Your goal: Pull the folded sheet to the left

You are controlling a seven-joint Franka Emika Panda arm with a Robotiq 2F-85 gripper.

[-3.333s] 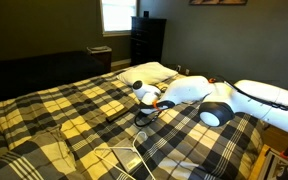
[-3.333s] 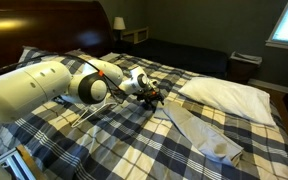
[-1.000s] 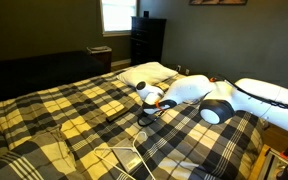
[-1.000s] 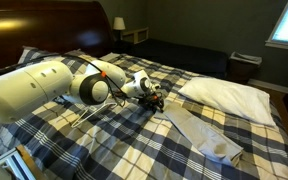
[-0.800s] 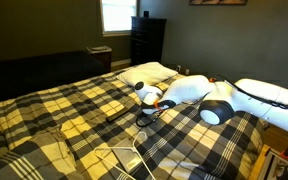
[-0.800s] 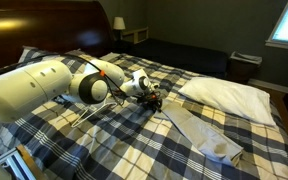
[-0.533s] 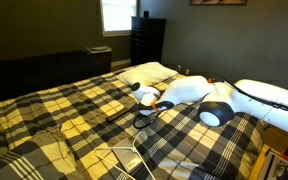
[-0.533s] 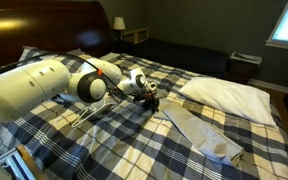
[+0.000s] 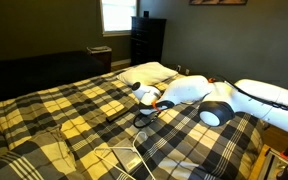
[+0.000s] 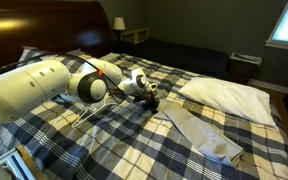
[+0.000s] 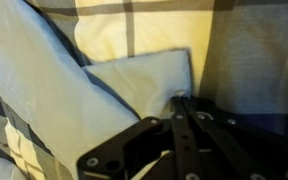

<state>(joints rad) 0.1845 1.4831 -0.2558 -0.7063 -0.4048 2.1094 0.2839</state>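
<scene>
Next, my gripper opens and pinches the sheet further in before (image 11: 156,92) it pulls, because its shut fingers meet at the very edge of the folded sheet.
In the wrist view my gripper (image 11: 181,100) is shut, its black fingers meeting on the near edge of the folded sheet (image 11: 134,85), a pale flat cloth lying on the plaid bedspread. In both exterior views the gripper (image 10: 154,100) (image 9: 144,103) is low on the bed, at the end of the folded sheet (image 10: 184,122), which stretches away from it across the cover. A second, paler layer of cloth (image 11: 24,80) lies beside the pinched piece. The fingertips themselves show in the second exterior view.
A puffy white pillow (image 10: 229,97) (image 9: 149,72) lies just beyond the sheet. A black cable (image 9: 114,155) loops over the plaid bedspread (image 10: 134,145) near the arm's wrist. A dark dresser (image 9: 147,40) and a window (image 9: 116,15) stand past the bed.
The jaws have closed onto the sheet's edge. The gripper has shifted very slightly along the bed; the sheet and pillow lie as before.
</scene>
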